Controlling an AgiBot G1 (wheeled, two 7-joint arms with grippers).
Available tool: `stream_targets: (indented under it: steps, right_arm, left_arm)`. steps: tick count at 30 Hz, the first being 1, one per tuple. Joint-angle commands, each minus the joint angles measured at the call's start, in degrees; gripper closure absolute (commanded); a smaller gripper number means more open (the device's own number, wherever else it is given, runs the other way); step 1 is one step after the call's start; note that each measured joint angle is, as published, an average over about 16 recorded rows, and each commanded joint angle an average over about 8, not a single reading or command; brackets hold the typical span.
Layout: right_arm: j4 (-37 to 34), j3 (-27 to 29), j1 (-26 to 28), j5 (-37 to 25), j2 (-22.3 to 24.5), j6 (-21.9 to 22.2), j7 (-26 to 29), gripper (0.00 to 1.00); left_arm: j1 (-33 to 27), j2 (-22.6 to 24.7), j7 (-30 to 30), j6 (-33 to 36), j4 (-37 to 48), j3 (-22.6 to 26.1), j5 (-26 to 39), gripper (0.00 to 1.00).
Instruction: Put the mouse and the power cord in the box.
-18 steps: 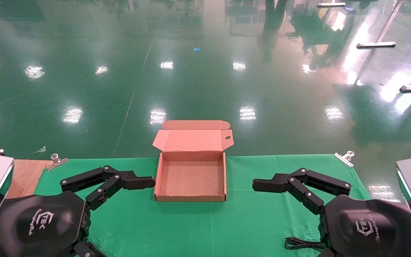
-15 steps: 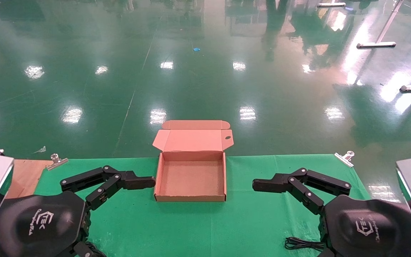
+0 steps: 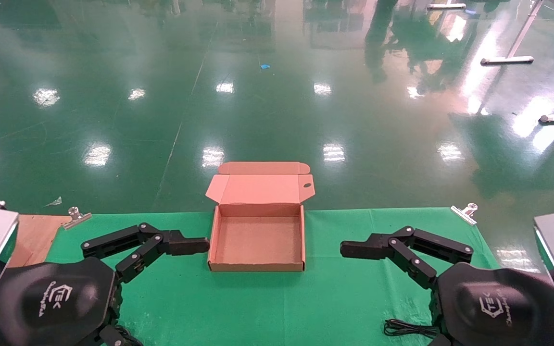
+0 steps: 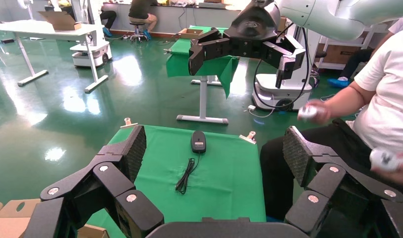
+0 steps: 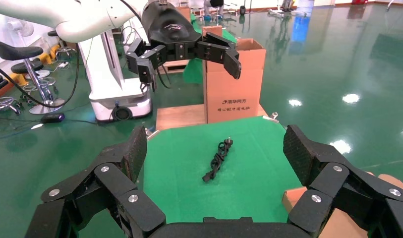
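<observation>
The power cord is next for my left gripper, which should go to it and close on the middle of its bundled loops (image 3: 126,335), behind the plug.
The brown box (image 3: 258,240) lies open and empty in the middle of the green cloth, its lid tipped back. My left gripper (image 4: 214,148) hovers open to the box's left, one finger (image 3: 188,245) reaching toward the box wall. My right gripper (image 5: 211,148) hovers open to the box's right, one finger (image 3: 363,249) showing from above. The mouse (image 4: 198,141) lies label-up on the cloth's right part with its thin cable (image 4: 187,174) looped beside it; from the head only the cable (image 3: 409,328) shows. The power cord (image 5: 217,161) lies bundled on the cloth's left part.
Metal clips (image 3: 464,213) hold the cloth at the table corners. A bare wooden board (image 3: 34,233) and a tall printed carton (image 5: 234,87) stand past the cloth's left edge. A seated person (image 4: 382,114) is close beyond the front edge.
</observation>
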Motion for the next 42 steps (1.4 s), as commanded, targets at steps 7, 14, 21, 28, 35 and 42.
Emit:
stream_targets:
  steps: [7, 14, 21, 28, 35, 42]
  right_arm:
    - [-0.1, -0.1, 0.0, -0.1, -0.1, 0.1, 0.0, 0.00]
    - [-0.8, -0.9, 0.4, -2.6, 0.0, -0.4, -1.3, 0.00]
    - [-2.5, -6.1, 7.2, -16.7, -0.4, -3.5, -6.3, 0.00]
    - [-5.8, -13.7, 15.9, -33.0, -2.8, -4.2, -11.7, 0.00]
    - [-10.7, -21.2, 21.9, -48.8, -6.8, -2.7, -18.0, 0.00]
    - [-18.4, -26.2, 24.9, -60.9, -11.8, 1.6, -24.9, 0.00]
  left_arm:
    - [0.0, 0.0, 0.0, 0.0, 0.0, 0.0, 0.0, 0.00]
    - [0.3, 0.2, 0.5, 0.4, 0.5, 0.6, 0.9, 0.00]
    - [-0.4, 0.6, 2.7, 2.5, 4.9, 3.9, 7.5, 0.00]
    - [-5.3, 2.1, 7.3, 4.7, 12.8, 10.2, 18.1, 0.00]
    - [-14.0, 5.5, 15.2, 4.6, 23.7, 18.9, 31.6, 0.00]
    - [-22.7, 10.8, 24.2, 0.1, 36.9, 25.6, 45.6, 0.00]
